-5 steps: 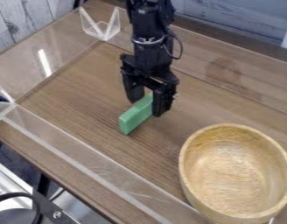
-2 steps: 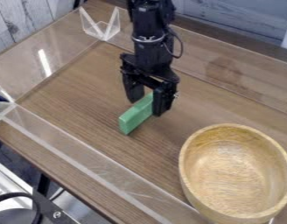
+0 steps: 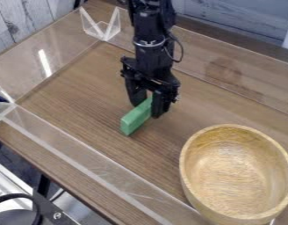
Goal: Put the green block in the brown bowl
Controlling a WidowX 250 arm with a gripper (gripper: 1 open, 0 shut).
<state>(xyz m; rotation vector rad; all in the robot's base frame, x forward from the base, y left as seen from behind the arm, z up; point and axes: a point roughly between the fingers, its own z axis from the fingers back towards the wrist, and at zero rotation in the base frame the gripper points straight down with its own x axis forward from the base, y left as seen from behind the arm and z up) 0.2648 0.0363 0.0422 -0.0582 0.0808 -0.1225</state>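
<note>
The robot's gripper straddles just the green block's far end, so it should open, lift clear and grip the block nearer its middle [image 3: 140,115] before it carries the block to the bowl.
The green block [image 3: 134,119] lies flat on the wooden table, angled from lower left to upper right. My gripper [image 3: 150,98] points straight down over the block's far end. Its two black fingers [image 3: 165,99] straddle that end and sit close against its sides, so the jaws look shut on the block. The block rests on the table surface, and the gripper hides its far tip. The brown bowl [image 3: 279,167] stands empty at the lower right, about a block's length from the block.
A clear acrylic wall [image 3: 46,132] runs along the table's left and front edges. A clear plastic stand [image 3: 102,25] sits at the back left. Open table surface lies between the block and the bowl.
The gripper's fingers have drawn inward onto the far end of the green block. The arm has stayed in place and the block has not visibly moved.
</note>
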